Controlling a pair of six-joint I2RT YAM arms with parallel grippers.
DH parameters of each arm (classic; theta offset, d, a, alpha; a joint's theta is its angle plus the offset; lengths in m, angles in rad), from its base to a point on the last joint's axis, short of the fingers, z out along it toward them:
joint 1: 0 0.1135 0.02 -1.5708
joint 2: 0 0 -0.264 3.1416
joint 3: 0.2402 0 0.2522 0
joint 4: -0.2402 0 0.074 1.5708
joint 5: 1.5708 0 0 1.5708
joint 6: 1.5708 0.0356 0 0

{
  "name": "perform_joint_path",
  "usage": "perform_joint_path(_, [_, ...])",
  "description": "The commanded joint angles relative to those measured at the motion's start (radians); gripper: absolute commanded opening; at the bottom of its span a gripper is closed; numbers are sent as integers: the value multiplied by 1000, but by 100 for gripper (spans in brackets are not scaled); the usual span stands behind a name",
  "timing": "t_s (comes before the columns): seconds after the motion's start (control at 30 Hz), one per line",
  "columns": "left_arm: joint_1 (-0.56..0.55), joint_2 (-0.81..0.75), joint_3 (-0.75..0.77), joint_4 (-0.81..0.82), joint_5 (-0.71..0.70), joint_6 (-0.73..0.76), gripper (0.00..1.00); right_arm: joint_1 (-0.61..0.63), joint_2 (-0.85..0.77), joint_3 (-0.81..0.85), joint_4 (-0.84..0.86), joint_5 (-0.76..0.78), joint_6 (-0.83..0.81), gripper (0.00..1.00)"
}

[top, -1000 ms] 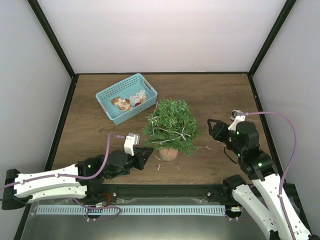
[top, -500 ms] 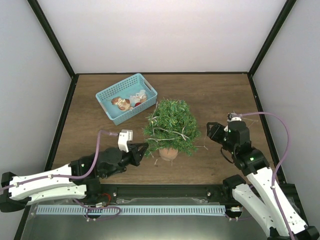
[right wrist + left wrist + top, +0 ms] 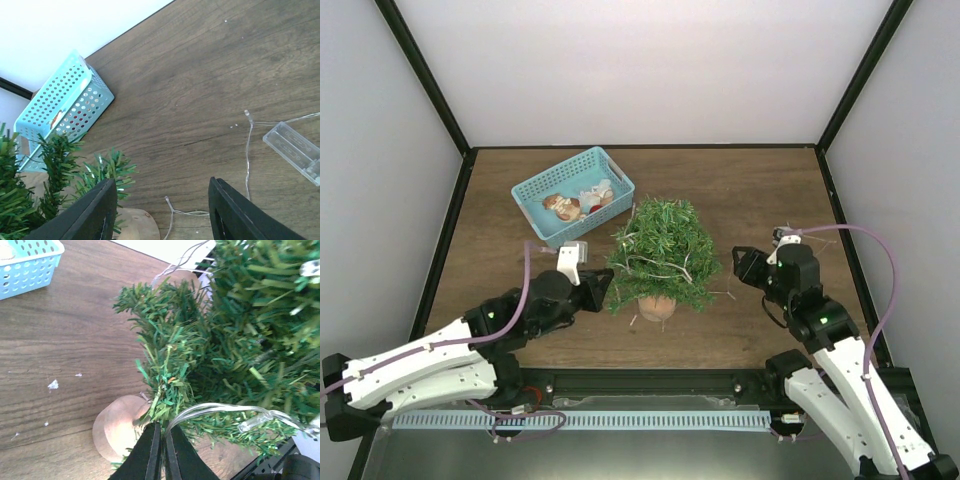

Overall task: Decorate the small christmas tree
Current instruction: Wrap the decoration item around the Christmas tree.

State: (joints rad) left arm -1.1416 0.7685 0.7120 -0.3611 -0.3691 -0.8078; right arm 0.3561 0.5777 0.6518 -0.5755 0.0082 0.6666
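Observation:
The next grip for my right gripper should be on the clear wire [image 3: 731, 264] [image 3: 249, 135], just below the bulb beside the clear battery box.
The small christmas tree [image 3: 661, 252] stands mid-table in its brown pot [image 3: 656, 308]; a clear light string [image 3: 220, 409] with small bulbs runs along its lower branches [image 3: 165, 375]. My left gripper [image 3: 604, 291] is at the tree's lower left, just above the pot [image 3: 116, 427]. It [image 3: 162, 429] is shut, and the clear wire comes out from between its jaws. My right gripper [image 3: 746, 264] stands open to the right of the tree. Nothing lies between its fingers [image 3: 95, 212], which hover over loose wire [image 3: 247, 150] on the table.
A light-blue basket [image 3: 534, 190] holding several ornaments sits at the back left, also in the right wrist view [image 3: 60, 102]. A clear battery box [image 3: 295, 151] lies on the wood right of the tree. Small white flecks dot the table [image 3: 52, 385].
My left arm has swung back and slightly left, keeping its shut gripper by the tree's lower left branches. The right gripper has dropped slightly nearer and lower.

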Motion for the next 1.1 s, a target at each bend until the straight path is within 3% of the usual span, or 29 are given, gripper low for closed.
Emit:
perform_joint_path(0.0, [41,0,20,-33,68,-1,5,-1,16,-19,-39,46,63,51])
perform_joint_path(0.27, [76,29,15,1,119,14,6,-1,213,-90,60,129,125,49])
perform_joint_path(0.43, [88,31,4,20,133,15,6,-2,452,-78,193,260,55,44])
perform_joint_path(0.63, [95,29,-3,41,151,26,6,-16,700,-54,285,258,54,36])
perform_joint_path(1.07, [101,12,-21,69,169,33,6,-48,885,-57,433,229,-8,36])
